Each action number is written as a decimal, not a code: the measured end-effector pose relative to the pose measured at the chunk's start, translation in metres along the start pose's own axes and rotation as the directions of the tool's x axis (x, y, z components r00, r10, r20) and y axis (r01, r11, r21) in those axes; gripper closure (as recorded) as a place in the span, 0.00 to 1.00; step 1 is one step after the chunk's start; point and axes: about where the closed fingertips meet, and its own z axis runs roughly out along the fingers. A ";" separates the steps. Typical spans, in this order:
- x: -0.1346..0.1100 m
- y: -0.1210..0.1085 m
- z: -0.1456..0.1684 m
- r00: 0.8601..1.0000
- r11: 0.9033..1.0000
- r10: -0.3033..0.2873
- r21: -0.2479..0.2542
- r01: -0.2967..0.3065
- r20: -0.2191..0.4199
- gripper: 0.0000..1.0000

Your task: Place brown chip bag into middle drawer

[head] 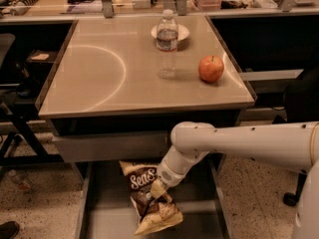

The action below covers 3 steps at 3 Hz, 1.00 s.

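Next, my gripper puts the brown chip bag down on the centre of the open middle drawer's grey bottom [155, 206].
The brown chip bag [145, 193], dark brown with white "Sea S" script and pale yellow ends, hangs tilted over the open middle drawer [104, 220], a wide grey metal drawer below the desk. My gripper [157, 188] comes in from the right on a white arm and is shut on the bag's middle, holding it over the drawer's centre. The bag's lower yellow end is close to the drawer floor; I cannot tell whether it touches.
On the desk top [99, 83] stand a clear water bottle [167, 44], a small white plate [180, 32] behind it, and a red apple [211, 68] at the right. A grey drawer front [107, 146] sits just above the open drawer.
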 end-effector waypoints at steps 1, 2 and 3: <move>0.011 -0.017 0.016 0.999 0.999 0.042 -0.002 -0.042 0.009 1.00; 0.020 -0.029 0.033 0.997 0.997 0.073 -0.020 -0.073 0.015 1.00; 0.025 -0.032 0.048 0.996 0.996 0.085 -0.035 -0.084 0.027 1.00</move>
